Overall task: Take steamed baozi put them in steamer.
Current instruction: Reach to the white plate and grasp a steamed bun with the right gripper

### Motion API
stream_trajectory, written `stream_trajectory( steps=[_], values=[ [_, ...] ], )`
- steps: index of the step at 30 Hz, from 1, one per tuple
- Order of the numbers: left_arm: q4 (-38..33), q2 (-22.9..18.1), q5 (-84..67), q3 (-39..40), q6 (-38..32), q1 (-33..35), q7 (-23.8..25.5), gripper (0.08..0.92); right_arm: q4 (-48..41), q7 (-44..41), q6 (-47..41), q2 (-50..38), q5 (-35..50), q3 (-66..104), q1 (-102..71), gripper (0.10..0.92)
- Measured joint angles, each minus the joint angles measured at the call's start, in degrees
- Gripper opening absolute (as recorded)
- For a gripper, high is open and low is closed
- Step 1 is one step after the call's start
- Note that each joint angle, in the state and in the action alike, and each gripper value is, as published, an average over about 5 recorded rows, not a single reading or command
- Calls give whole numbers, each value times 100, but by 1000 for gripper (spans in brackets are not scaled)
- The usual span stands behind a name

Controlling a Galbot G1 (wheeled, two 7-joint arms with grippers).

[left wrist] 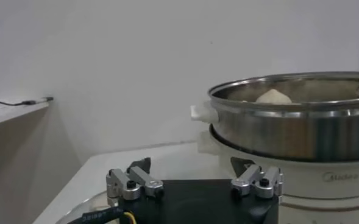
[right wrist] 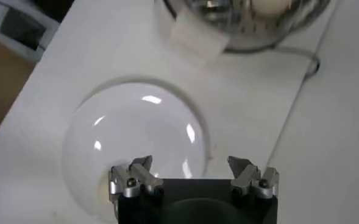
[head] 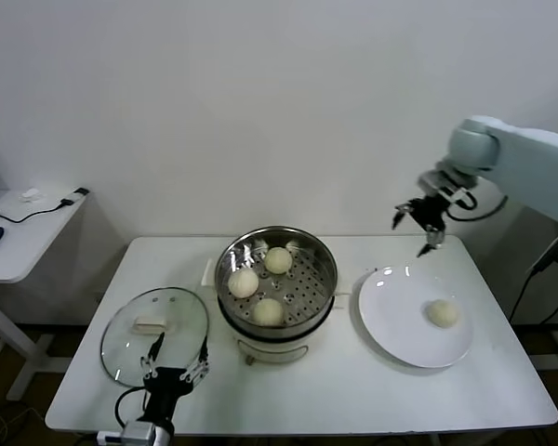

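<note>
Next, I should move my right gripper to the white plate and close it on the sides of the baozi (head: 443,313) (right wrist: 105,190) lying there.
The steel steamer (head: 326,275) stands mid-table on its white base and holds three cream-white baozi (head: 278,260), (head: 244,282), (head: 268,311). A fourth baozi (head: 442,313) lies on the white plate (head: 395,302) to the right. My right gripper (head: 418,225) is open and empty, raised above the plate's far edge. Its wrist view shows it (right wrist: 191,164) over the plate (right wrist: 136,137), with the steamer (right wrist: 228,33) beyond. My left gripper (head: 178,364) is open and empty, low at the table's front left. Its wrist view shows it (left wrist: 192,166) beside the steamer (left wrist: 289,131), with one baozi (left wrist: 273,96) peeking over the rim.
A round glass lid (head: 130,344) with a white handle lies flat to the left of the steamer, under my left gripper. A white side table (head: 19,237) with cables stands at the far left. A white wall runs behind the table.
</note>
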Motion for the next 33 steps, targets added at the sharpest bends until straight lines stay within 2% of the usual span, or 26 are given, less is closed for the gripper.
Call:
stream_trajectory(
  steps=[13,33],
  values=[
    [69,-84,75,-19,4,29,3,823,-458,485,-903,-600,-557,1100,-1745,823],
    [158,-95,104,-20,1,-12,8,823,-1101,863,-1341,-195,-939,2069,-3029,823]
  ],
)
